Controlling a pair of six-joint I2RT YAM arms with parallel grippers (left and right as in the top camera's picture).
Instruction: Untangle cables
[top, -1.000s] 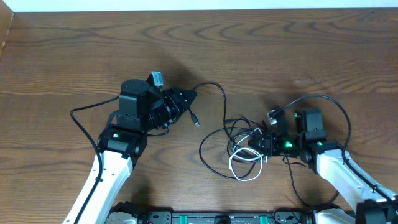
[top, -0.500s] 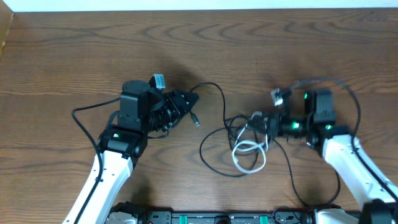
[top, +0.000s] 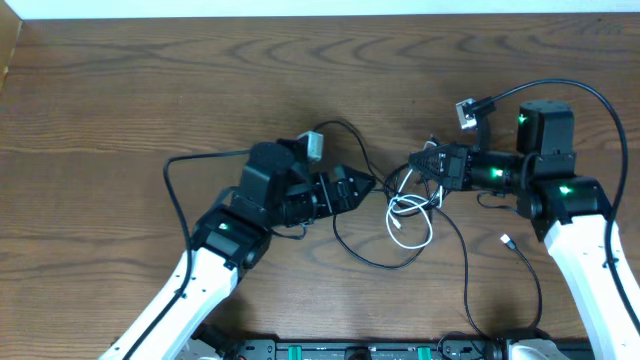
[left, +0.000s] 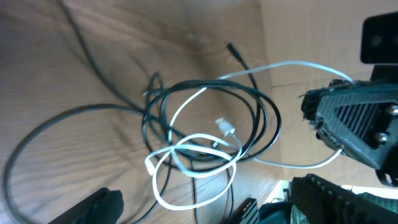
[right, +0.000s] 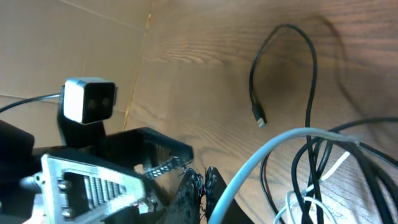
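My left gripper is to close on the side of the black coils (top: 388, 187) (left: 148, 117) nearest to it, where the long black cable goes into the tangle.
The cables (top: 408, 207) lie tangled mid-table: a white cable (top: 400, 222) looped through several black coils (left: 211, 115). My right gripper (top: 418, 160) sits at the tangle's far edge, shut on the white cable (right: 273, 158), which runs out from beside its closed fingertips (right: 204, 183). Two white strands (left: 292, 63) run slack to that gripper. My left gripper (top: 360, 187) is just left of the tangle, open, with nothing between its fingers (left: 93, 208). The white loop (left: 186, 165) lies ahead of it.
A long black cable (top: 352, 245) sweeps out left of the tangle and round its near side. Another black cable ends in a loose plug (top: 507, 240) near the right arm. A black cable end with its plug (right: 258, 118) rests on the wood beyond the right gripper.
My left arm has moved right to the tangle and its jaws have opened wide. My right gripper has moved away from the front edge, staying shut, and the tangle followed.
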